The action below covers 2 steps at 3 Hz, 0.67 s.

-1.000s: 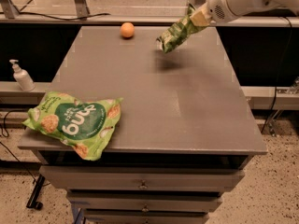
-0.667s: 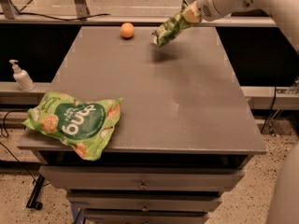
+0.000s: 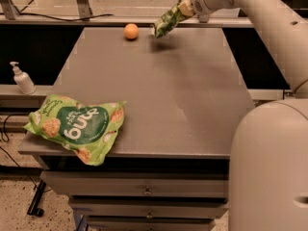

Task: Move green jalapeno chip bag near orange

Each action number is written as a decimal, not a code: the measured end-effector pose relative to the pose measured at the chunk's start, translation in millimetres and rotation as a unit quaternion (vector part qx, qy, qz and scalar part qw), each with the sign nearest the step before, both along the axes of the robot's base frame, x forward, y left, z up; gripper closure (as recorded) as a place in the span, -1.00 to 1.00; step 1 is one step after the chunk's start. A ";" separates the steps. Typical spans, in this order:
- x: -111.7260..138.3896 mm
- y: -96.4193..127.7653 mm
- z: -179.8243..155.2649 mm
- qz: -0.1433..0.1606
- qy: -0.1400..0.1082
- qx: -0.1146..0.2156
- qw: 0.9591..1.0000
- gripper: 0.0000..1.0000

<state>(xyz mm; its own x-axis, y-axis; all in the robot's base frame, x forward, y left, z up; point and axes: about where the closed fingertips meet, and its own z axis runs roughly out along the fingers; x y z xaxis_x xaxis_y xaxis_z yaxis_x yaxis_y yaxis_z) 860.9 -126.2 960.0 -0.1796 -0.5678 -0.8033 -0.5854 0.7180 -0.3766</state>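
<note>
Next, my gripper lets go of the green jalapeno chip bag flat on the table's far end (image 3: 165, 33), next to the orange.
The green jalapeno chip bag (image 3: 168, 20) is olive-green and crinkly. It hangs tilted just above the far edge of the grey table (image 3: 163, 95). My gripper (image 3: 186, 6) is shut on the bag's upper right end, at the end of the white arm that reaches in from the right. The orange (image 3: 131, 31) is a small round fruit on the table at the far edge, a short way left of the bag's lower end. They are close but apart.
A larger bright-green bag (image 3: 77, 126) with a dark green circle lies at the table's front left corner, overhanging the edge. A white pump bottle (image 3: 21, 79) stands on a shelf to the left. My white arm and body (image 3: 269, 153) fill the right side.
My gripper has carried the chip bag left and toward the far edge, closer to the orange. The orange and the large green bag have not moved.
</note>
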 end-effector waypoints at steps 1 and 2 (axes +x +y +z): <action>23.9 8.9 -7.4 0.002 -0.004 0.003 1.000 1.00; 39.8 16.6 -19.3 0.006 -0.001 0.008 1.000 1.00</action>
<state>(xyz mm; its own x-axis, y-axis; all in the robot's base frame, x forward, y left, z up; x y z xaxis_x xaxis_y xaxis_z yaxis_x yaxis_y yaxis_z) 900.7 -109.5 940.6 -0.1710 -0.5563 -0.8132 -0.5928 0.7173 -0.3661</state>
